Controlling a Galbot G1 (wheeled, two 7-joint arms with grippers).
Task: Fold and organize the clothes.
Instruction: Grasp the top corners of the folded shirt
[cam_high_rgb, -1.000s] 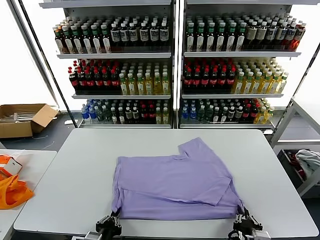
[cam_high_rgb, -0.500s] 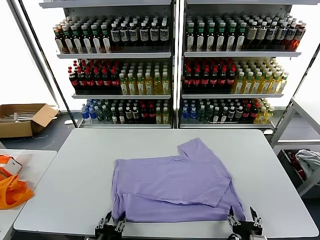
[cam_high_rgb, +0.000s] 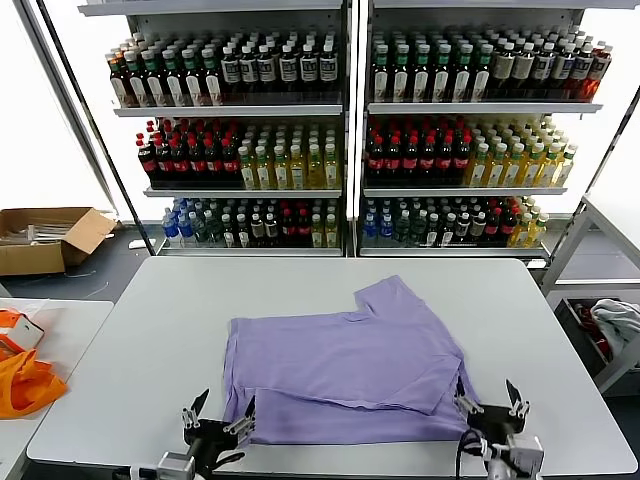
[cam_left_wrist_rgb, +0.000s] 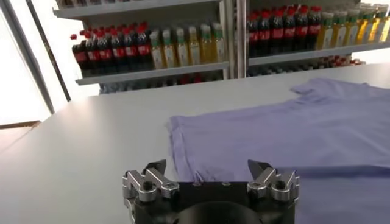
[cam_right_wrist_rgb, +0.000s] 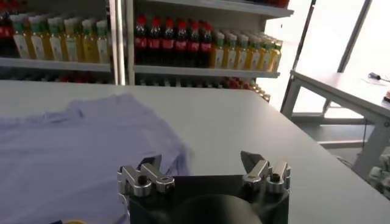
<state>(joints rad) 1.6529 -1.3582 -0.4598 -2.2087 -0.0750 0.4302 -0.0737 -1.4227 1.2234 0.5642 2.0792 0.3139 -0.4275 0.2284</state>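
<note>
Next, I close my right gripper on the far corner of the sleeve (cam_high_rgb: 396, 281) (cam_right_wrist_rgb: 128, 97) that sticks out from the lavender T-shirt toward the shelves.
The clothes, a lavender T-shirt (cam_high_rgb: 345, 365), lie folded over on the grey table (cam_high_rgb: 150, 340), with one sleeve pointing toward the far side. My left gripper (cam_high_rgb: 217, 415) stands open at the shirt's near left corner, nothing between its fingers. My right gripper (cam_high_rgb: 490, 400) is open at the near right corner, also holding nothing. The left wrist view shows the shirt (cam_left_wrist_rgb: 292, 134) spread just beyond the open left gripper (cam_left_wrist_rgb: 207, 167). In the right wrist view the shirt (cam_right_wrist_rgb: 73, 146) lies off to one side of the open right gripper (cam_right_wrist_rgb: 198, 161).
Shelves of bottled drinks (cam_high_rgb: 340, 130) stand behind the table. An orange bag (cam_high_rgb: 22, 380) rests on a side table at the left. A cardboard box (cam_high_rgb: 45, 235) sits on the floor at the far left. At the right stands a rack with a whitish cloth (cam_high_rgb: 615, 320).
Both grippers have opened and let go of the shirt's near corners. The near hem has settled flat on the table and the grippers have drawn slightly apart from it.
</note>
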